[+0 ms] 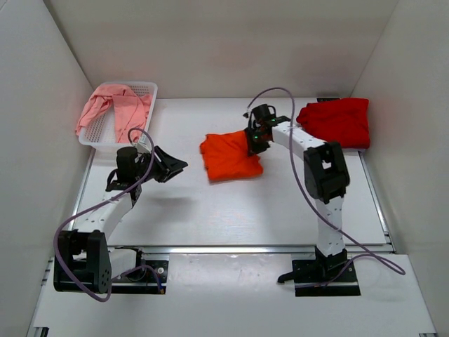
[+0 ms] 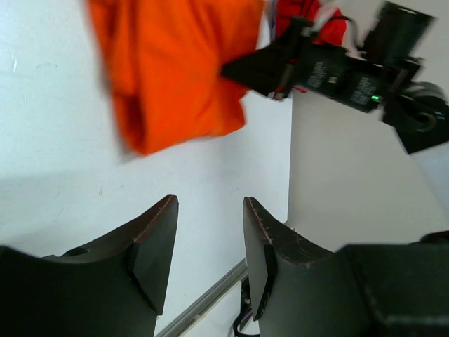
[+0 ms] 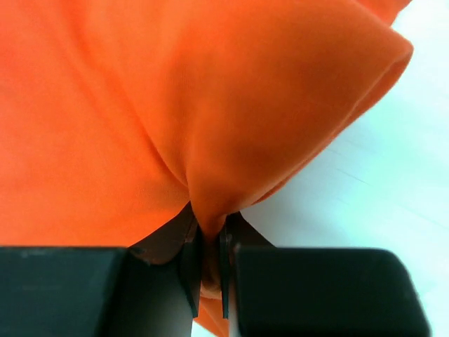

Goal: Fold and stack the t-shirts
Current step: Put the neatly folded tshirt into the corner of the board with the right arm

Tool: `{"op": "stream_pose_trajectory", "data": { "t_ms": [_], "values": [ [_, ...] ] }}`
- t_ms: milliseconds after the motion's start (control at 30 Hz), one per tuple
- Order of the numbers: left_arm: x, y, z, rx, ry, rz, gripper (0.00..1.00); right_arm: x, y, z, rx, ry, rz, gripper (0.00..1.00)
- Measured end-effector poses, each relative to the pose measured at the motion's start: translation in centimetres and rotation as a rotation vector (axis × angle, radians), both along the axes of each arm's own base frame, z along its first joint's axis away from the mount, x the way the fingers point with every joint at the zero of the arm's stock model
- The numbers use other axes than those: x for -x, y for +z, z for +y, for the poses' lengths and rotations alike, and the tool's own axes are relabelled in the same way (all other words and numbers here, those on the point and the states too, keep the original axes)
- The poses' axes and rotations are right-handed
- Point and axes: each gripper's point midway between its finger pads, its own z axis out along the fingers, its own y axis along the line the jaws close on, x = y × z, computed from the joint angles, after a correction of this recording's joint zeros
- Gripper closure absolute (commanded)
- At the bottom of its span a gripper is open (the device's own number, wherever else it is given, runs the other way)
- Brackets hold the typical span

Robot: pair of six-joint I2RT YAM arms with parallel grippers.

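My right gripper needs to let go of the orange t-shirt on top of the folded darker red t-shirt [image 1: 334, 113] by the back wall.
The bright orange t-shirt [image 1: 229, 156] lies folded in the middle of the table. My right gripper [image 1: 252, 140] is shut on its right edge, the cloth pinched between the jaws [image 3: 210, 239]. The orange shirt also shows in the left wrist view [image 2: 175, 70]. The darker red t-shirt [image 1: 337, 121] lies folded at the far right. The pale pink t-shirt [image 1: 116, 109] hangs crumpled in and over the white mesh basket [image 1: 144, 91]. My left gripper [image 1: 175, 167] is open and empty, held above the table left of the orange shirt, its fingers [image 2: 158, 246] apart.
The basket stands at the far left corner. White walls close in the table on the left, back and right. A metal rail [image 1: 245, 248] runs along the near edge of the table. Cables loop from both arms.
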Motion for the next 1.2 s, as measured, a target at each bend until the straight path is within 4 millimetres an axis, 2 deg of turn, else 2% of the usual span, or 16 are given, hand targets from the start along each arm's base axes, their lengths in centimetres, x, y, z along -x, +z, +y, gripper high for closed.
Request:
{"op": "stream_pose_trajectory", "data": {
  "t_ms": [167, 300, 433, 600, 700, 800, 933, 1067, 1200],
  "values": [
    [0.3, -0.5, 0.0, -0.001, -0.003, 0.013, 0.47, -1.2, 4.7, -9.9, 0.231, -0.078, -0.192, 1.00],
    [0.4, -0.7, 0.0, -0.009, -0.007, 0.012, 0.48, -2.5, 9.6, -16.2, 0.314, -0.152, -0.329, 1.00],
    [0.4, -1.0, -0.1, -0.016, -0.016, 0.017, 0.47, -4.3, 14.3, -21.6, 0.372, -0.221, -0.468, 1.00],
    [0.4, -1.9, -0.2, -0.026, -0.028, 0.034, 0.47, -6.4, 17.4, -28.0, 0.418, -0.298, -0.550, 1.00],
    [0.3, -2.2, -0.1, -0.035, -0.031, 0.037, 0.47, -6.9, 17.3, -32.1, 0.446, -0.358, -0.560, 1.00],
    [0.2, -2.7, 0.1, -0.044, -0.030, 0.045, 0.47, -7.2, 15.9, -35.8, 0.461, -0.407, -0.540, 1.00],
    [0.2, -3.6, 0.1, -0.053, -0.035, 0.068, 0.47, -8.3, 13.8, -39.5, 0.472, -0.458, -0.506, 1.00],
    [0.2, -4.3, 0.1, -0.058, -0.038, 0.088, 0.46, -9.8, 13.0, -41.4, 0.460, -0.503, -0.509, 1.00],
    [0.2, -5.0, 0.0, -0.061, -0.044, 0.105, 0.46, -10.6, 13.9, -42.1, 0.465, -0.553, -0.559, 1.00]
  ]
}}
